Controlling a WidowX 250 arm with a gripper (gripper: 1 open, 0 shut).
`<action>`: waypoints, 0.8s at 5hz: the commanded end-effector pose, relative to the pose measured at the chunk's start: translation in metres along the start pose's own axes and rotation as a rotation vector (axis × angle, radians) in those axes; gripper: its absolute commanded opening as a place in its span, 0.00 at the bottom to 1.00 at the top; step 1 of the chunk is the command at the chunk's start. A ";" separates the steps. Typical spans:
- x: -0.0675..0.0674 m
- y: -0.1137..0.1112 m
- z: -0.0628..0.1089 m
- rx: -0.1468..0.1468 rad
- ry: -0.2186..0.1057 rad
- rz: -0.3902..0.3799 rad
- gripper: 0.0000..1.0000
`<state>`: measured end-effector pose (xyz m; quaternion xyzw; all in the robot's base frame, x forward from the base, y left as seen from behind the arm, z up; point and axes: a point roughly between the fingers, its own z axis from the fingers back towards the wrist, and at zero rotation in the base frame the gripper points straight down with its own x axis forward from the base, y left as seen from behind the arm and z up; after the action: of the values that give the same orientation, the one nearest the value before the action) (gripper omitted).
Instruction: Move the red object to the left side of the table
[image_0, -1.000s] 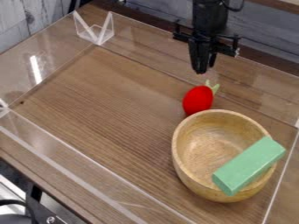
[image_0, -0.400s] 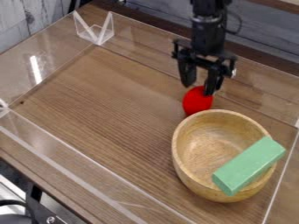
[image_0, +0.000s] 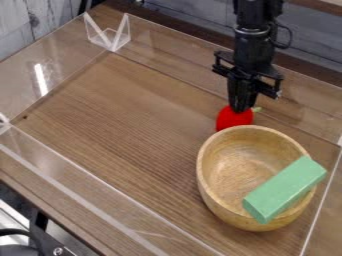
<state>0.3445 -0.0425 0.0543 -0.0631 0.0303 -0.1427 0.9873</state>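
Observation:
Next, I release the red object on the bare table (image_0: 112, 78) a little in front of the clear stand.
The red object (image_0: 233, 120), a small rounded strawberry-like toy, rests on the brown wood-grain table (image_0: 120, 110) just behind the wooden bowl's far rim. My gripper (image_0: 243, 104) points straight down onto it, and its dark fingers are drawn together on the toy's top, hiding the upper part but not the leafy tip. The toy's lower half shows below the fingertips and still touches the tabletop.
A wooden bowl (image_0: 221, 180) stands at the front right with a green rectangular block (image_0: 285, 188) leaning on its right rim. Low clear acrylic walls (image_0: 54, 75) border the table. A clear stand (image_0: 107, 33) sits in the far left corner.
The gripper came down and to the right over the toy, opened to straddle its top, then shut on it. The toy shifted slightly right, towards the bowl.

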 end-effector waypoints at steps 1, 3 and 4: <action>0.001 0.001 0.061 0.040 -0.137 -0.089 0.00; -0.034 0.048 0.087 0.086 -0.188 0.179 0.00; -0.046 0.082 0.089 0.095 -0.184 0.141 0.00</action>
<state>0.3242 0.0557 0.1117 -0.0371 -0.0272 -0.0649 0.9968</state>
